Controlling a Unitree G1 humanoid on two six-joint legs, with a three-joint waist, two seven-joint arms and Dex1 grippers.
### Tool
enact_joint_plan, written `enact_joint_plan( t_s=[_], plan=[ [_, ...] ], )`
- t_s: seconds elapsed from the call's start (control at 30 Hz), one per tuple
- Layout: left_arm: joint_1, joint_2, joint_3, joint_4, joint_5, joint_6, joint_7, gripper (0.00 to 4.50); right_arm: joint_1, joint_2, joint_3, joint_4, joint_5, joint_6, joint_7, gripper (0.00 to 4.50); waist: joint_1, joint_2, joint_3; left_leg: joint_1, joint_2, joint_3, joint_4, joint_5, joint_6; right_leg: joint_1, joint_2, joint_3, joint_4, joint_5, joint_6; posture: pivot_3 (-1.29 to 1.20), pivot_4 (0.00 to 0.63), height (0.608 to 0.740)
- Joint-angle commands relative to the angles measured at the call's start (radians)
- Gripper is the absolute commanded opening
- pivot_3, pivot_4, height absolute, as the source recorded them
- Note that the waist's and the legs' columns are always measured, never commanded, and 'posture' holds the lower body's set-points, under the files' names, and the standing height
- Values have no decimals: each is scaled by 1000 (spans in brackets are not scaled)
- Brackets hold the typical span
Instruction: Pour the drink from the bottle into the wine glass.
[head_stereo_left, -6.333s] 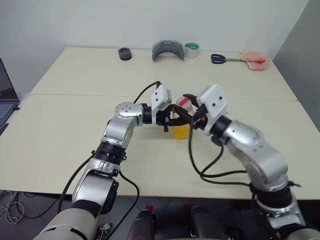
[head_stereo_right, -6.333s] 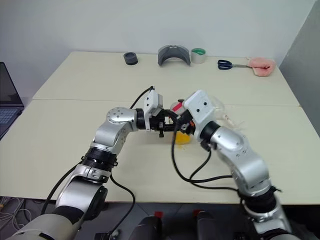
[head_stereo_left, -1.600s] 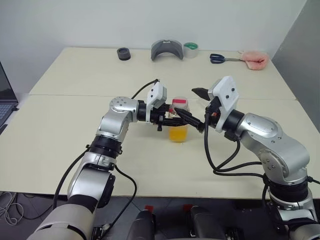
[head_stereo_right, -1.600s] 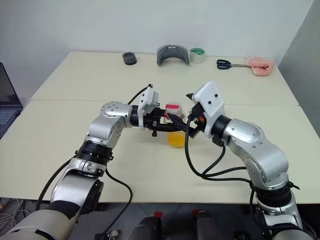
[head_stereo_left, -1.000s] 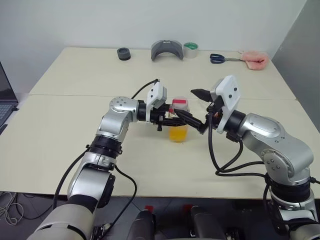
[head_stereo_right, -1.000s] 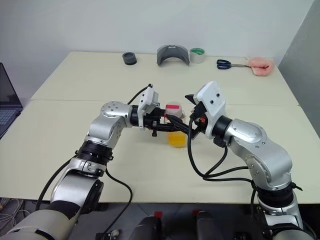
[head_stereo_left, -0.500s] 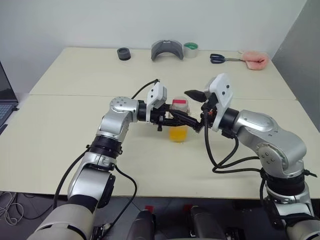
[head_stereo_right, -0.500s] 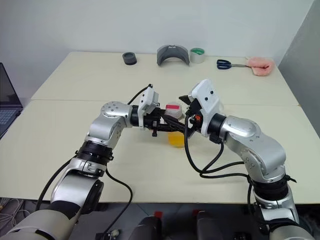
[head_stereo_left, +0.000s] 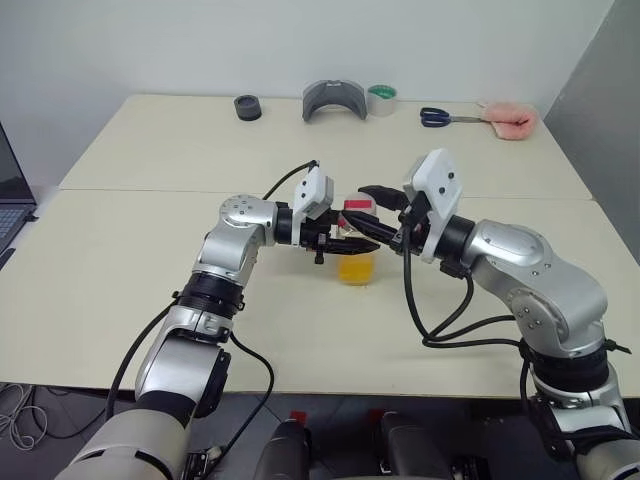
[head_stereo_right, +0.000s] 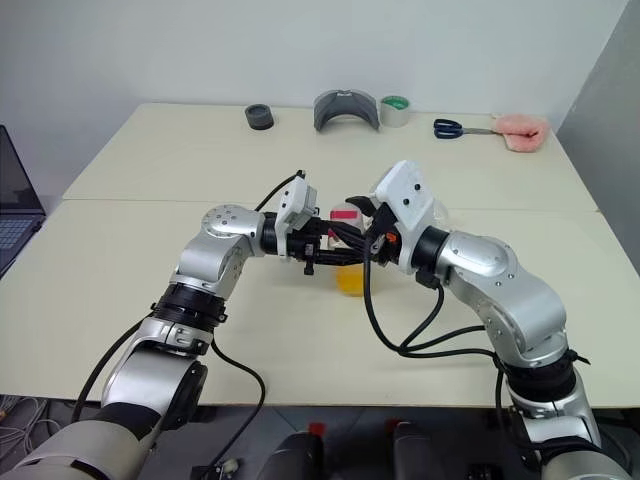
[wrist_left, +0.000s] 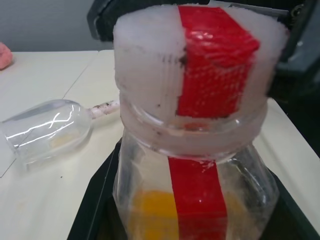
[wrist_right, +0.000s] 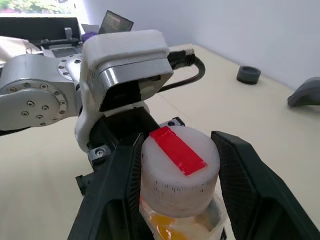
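The bottle, now upright on the table, will stand on the table just this side of the seam (head_stereo_left: 235, 229), in front of the black ring, when my left gripper puts it there.
The bottle (head_stereo_left: 357, 250) is held upright above the table, a little orange drink (head_stereo_left: 357, 268) in its bottom. My left gripper (head_stereo_left: 343, 240) reaches in from the left and is shut on the bottle's body below the cap. The white cap with its red strip (wrist_right: 179, 167) sits between my right gripper's (head_stereo_left: 366, 206) fingers, which press against its two sides. The wine glass (wrist_left: 47, 130) lies on its side on the table beyond the bottle, bowl empty.
Along the table's far edge sit a black ring (head_stereo_left: 247, 107), a grey curved piece (head_stereo_left: 335, 100), a green tape roll (head_stereo_left: 382, 100), scissors (head_stereo_left: 445, 117) and a pink cloth (head_stereo_left: 510, 120). A laptop (head_stereo_left: 10, 200) pokes in at the left edge.
My right gripper has opened and closed again on the bottle's cap, a little higher than before. The left gripper and the bottle have stayed put.
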Motion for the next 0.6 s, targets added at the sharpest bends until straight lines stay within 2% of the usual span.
enact_joint_plan(
  t_s=[0.03, 0.2, 0.4, 0.53, 0.6],
  plan=[
    [-10, -1, 15, -26, -12, -18, 4, 1796, 22, -19, 34, -48, -123, -159, -10, 1739, 0, 0, 0, 0, 0, 0, 0, 0, 0, 0, 0, 0, 0, 0, 0, 0, 150, 740],
    [-6, -2, 15, -30, -12, -16, 6, 1796, 58, 3, 14, -49, -146, -204, -12, 1732, -1, 0, 0, 0, 0, 0, 0, 0, 0, 0, 0, 0, 0, 0, 0, 0, 150, 740],
    [7, 7, 28, -45, -16, -5, 33, 1796, 219, -18, -246, -138, -46, -108, -65, 1727, 13, 0, 0, -1, -1, -1, 0, 0, 0, 0, -1, 0, 0, 0, 0, 0, 150, 740],
    [19, 18, 38, -67, -24, 6, 49, 1796, 415, -36, -407, -197, -58, -104, -104, 1727, 20, 0, 0, -1, -1, 0, 0, 0, 0, 0, -1, 0, 0, 0, 0, 0, 150, 740],
    [26, 23, 44, -81, -26, 13, 61, 1796, 524, 1, -454, -183, -69, -119, -142, 1727, 20, 0, 0, -1, 0, 0, 0, 0, 0, 0, 0, 0, 0, 0, 0, 0, 150, 740]
  ],
)
